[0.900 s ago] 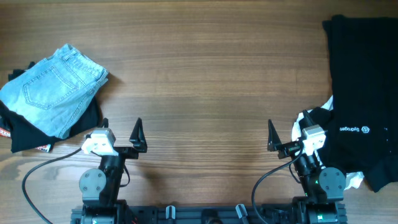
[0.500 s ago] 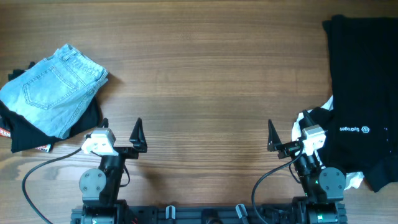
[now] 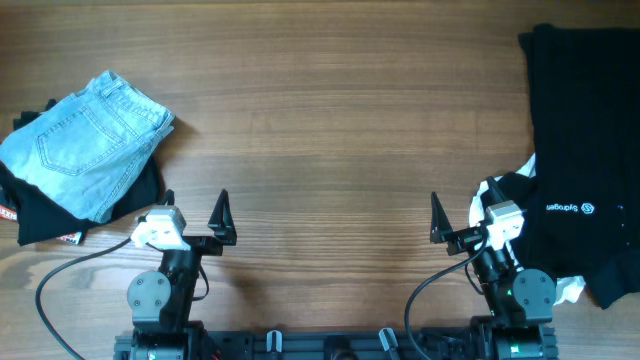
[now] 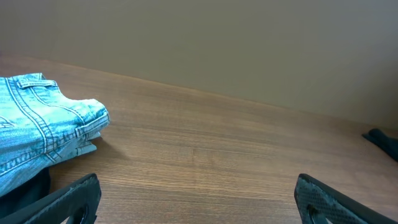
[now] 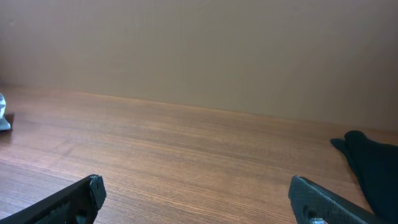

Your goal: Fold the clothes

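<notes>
Next, I grab the black heap with the white logo by its inner corner (image 3: 504, 186), beside the white cloth, with my right gripper.
Folded light blue jeans (image 3: 85, 140) lie on a folded black garment (image 3: 50, 210) at the table's left; the jeans also show in the left wrist view (image 4: 37, 130). A heap of black clothes (image 3: 585, 150) with a small white logo lies at the right, with a bit of white cloth under it. Its edge shows in the right wrist view (image 5: 373, 158). My left gripper (image 3: 195, 215) is open and empty near the front edge, right of the jeans. My right gripper (image 3: 460, 215) is open and empty, just left of the black heap.
The wooden table (image 3: 330, 120) spans the view. Both arm bases and their cables stand at the front edge. A plain wall rises behind the table in both wrist views.
</notes>
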